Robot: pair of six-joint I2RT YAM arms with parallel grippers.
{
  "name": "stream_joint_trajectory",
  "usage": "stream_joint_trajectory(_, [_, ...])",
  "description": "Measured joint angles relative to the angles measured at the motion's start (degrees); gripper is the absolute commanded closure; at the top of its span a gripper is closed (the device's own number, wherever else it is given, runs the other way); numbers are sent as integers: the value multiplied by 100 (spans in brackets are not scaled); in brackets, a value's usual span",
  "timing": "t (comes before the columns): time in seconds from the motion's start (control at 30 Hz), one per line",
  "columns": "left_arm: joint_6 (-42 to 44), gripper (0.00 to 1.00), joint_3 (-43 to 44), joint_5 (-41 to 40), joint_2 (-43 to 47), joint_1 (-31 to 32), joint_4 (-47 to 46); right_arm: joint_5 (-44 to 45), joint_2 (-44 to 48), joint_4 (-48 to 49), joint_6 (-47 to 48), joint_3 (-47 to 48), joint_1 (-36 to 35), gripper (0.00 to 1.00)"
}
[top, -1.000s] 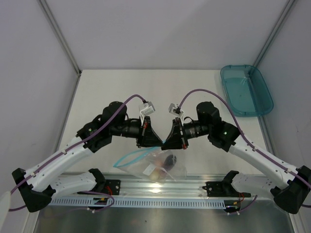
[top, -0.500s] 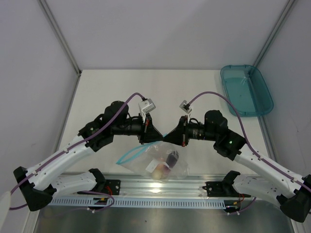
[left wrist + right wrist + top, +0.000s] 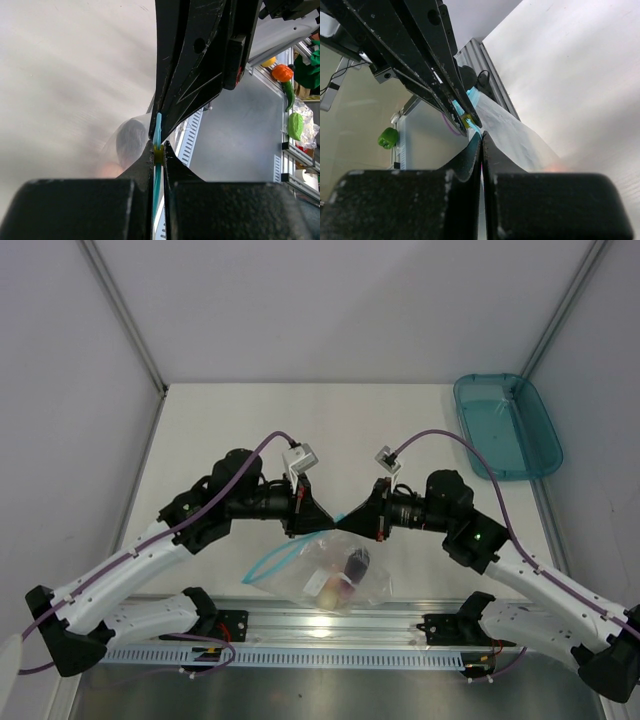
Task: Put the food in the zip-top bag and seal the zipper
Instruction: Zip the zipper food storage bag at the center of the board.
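Note:
My right gripper is pinching the teal zipper's end only at the ends of its fingers, so it should open and take the zipper deeper [image 3: 158, 132] beside the yellow slider before sealing.
The clear zip-top bag [image 3: 345, 575] hangs between my two grippers near the table's front edge. Inside it lie a dark purple piece [image 3: 356, 562], a cream piece [image 3: 326, 591] and a pink piece [image 3: 343, 585]. The teal zipper [image 3: 268, 561] loops out to the left. My left gripper [image 3: 326, 523] is shut on the zipper strip [image 3: 158, 127] by a small yellow slider [image 3: 158, 154]. My right gripper [image 3: 346, 523] is shut on the same edge, tip to tip with the left. In the right wrist view its jaws [image 3: 481, 136] pinch the bag's edge [image 3: 512, 137].
A teal plastic tray [image 3: 505, 425] stands at the back right of the table. An aluminium rail [image 3: 330, 625] with the arm bases runs along the front edge. Grey walls close in the left, right and back sides.
The right gripper has shifted a little and is still at the left gripper's tip. The bag has shifted slightly right, and the zipper loop has tightened.

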State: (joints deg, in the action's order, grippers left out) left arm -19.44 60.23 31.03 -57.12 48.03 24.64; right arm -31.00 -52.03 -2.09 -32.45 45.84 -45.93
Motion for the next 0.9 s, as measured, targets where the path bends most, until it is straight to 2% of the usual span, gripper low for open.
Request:
stream_joint_trajectory(0.1, [0,99,0,9,70,9,17,-295,9,118,26,-11,83,100])
stream_joint_trajectory(0.13, [0,99,0,20,94,11,17,-485,-15,170,57,-9,133,90])
stream_joint_trajectory(0.23, [0,99,0,96,133,22,153,-973,-186,179,254,68,214,73])
stream_joint_trajectory(0.3, [0,99,0,155,131,26,238,-1182,-328,11,487,225,219,73])
stream_joint_trajectory(0.47, [-2,99,0,330,131,28,308,-1589,-459,-431,1071,590,201,79])
stream_joint_trajectory(0.7, [-2,99,-2,501,131,33,315,-2188,-730,-452,1259,682,177,90])
stream_joint_trajectory(0.77, [0,99,-11,525,131,33,321,-2356,-824,-450,1294,682,153,100])
stream_joint_trajectory(0.9, [0,100,-22,540,131,33,402,-2479,-929,-470,1303,702,140,100])
